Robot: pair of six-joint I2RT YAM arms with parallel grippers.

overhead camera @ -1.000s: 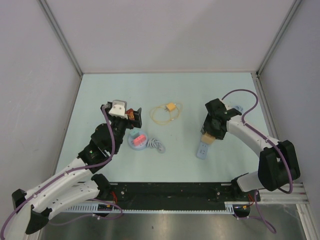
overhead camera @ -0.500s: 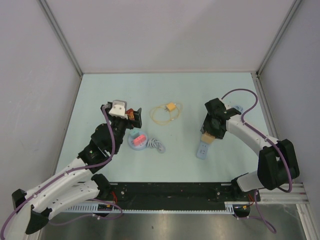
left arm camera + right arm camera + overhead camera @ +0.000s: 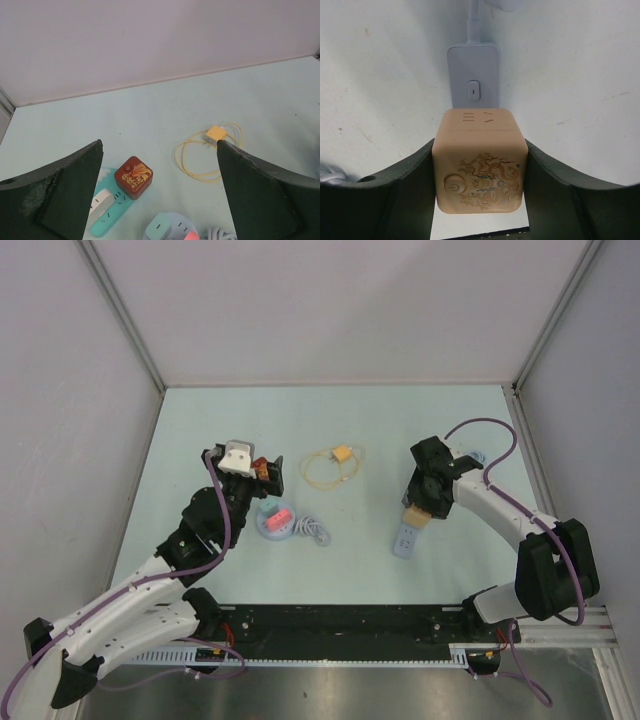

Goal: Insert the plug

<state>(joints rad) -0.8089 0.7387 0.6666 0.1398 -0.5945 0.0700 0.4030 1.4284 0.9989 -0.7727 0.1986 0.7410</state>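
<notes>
I should release the plug with my right gripper on the middle of the lavender power strip (image 3: 412,527), beside its small switch.
The plug is a tan cube (image 3: 480,162) with a gold dragon print and a power button. My right gripper (image 3: 480,172) is shut on it, one finger (image 3: 405,200) on each side. Under and beyond the cube lies a pale lavender power strip (image 3: 473,75) with a small switch; its cable runs off the far end. From above, the cube (image 3: 415,515) sits over the strip's (image 3: 404,542) far end. Whether its prongs are in the strip is hidden. My left gripper (image 3: 159,145) hangs open and empty above the table's left.
Below the left gripper a dark red cube (image 3: 133,177) and a white plug (image 3: 100,202) sit on a teal strip (image 3: 107,220). Beside them are a round blue socket (image 3: 275,521) with a white cord and a coiled yellow cable (image 3: 333,466). Walls enclose the table.
</notes>
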